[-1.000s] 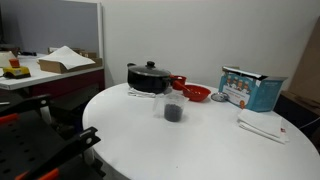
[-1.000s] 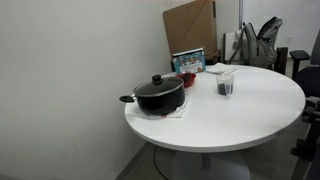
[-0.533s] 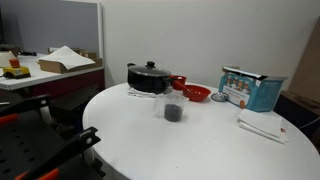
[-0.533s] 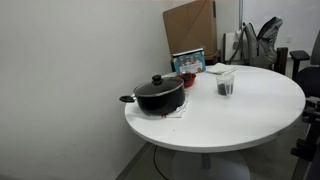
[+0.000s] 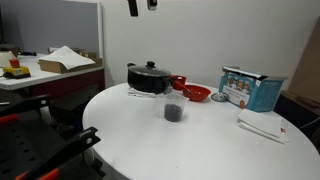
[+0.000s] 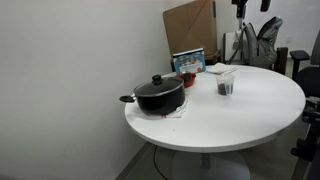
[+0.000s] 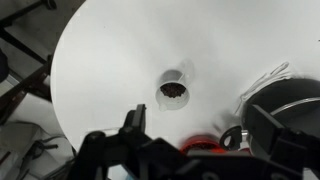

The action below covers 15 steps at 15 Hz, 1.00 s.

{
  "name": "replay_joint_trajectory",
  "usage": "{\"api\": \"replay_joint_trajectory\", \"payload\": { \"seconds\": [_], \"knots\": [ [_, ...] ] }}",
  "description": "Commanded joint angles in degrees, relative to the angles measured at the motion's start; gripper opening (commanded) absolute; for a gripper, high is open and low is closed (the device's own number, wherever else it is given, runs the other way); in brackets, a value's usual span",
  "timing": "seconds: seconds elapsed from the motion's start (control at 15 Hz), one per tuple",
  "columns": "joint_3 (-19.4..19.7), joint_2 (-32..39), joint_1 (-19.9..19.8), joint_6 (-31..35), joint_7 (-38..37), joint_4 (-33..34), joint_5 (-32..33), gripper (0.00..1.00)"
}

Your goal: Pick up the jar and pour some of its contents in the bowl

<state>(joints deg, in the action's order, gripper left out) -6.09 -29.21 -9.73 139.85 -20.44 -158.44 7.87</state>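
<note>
The gripper needs to next move to the jar's clear handle [image 5: 160,103] [image 7: 187,69], on the side towards the black pot, and close on it there.
The jar [image 5: 173,108] is small and clear with dark contents low inside. It stands upright near the middle of the round white table [image 5: 200,150], and it shows in both exterior views [image 6: 226,86]. The glossy red bowl [image 5: 196,93] sits just behind it, next to the black pot. My gripper [image 5: 140,5] is high above the table at the top edge of both exterior views [image 6: 250,5]. In the wrist view the open, empty gripper [image 7: 200,125] looks straight down on the jar [image 7: 173,90]. The bowl [image 7: 205,146] is partly hidden by the gripper body.
A black lidded pot [image 5: 150,77] stands on a cloth at the table's back edge, also in the wrist view [image 7: 290,110]. A blue box [image 5: 250,88] and a folded white napkin [image 5: 262,127] lie to one side. Chairs and a desk surround the table.
My gripper's fingertips have come into view at the top edge of both exterior views. The jar, bowl and pot have not moved.
</note>
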Motion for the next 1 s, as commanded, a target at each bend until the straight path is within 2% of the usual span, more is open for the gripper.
{"api": "replay_joint_trajectory", "payload": {
  "seconds": [0.0,0.33,0.53,0.8,0.93],
  "knots": [
    [0.9,5.7,-0.7,3.3,-6.7,0.1,-4.0,1.00],
    [2.6,10.4,-2.5,11.7,-13.4,0.1,-8.4,1.00],
    [1.3,14.4,-4.7,19.3,-18.7,0.4,-5.6,1.00],
    [-0.6,22.7,-7.1,26.3,-25.8,2.8,-1.1,1.00],
    [0.4,27.0,-6.2,28.4,-28.3,4.6,0.1,1.00]
  ]
}}
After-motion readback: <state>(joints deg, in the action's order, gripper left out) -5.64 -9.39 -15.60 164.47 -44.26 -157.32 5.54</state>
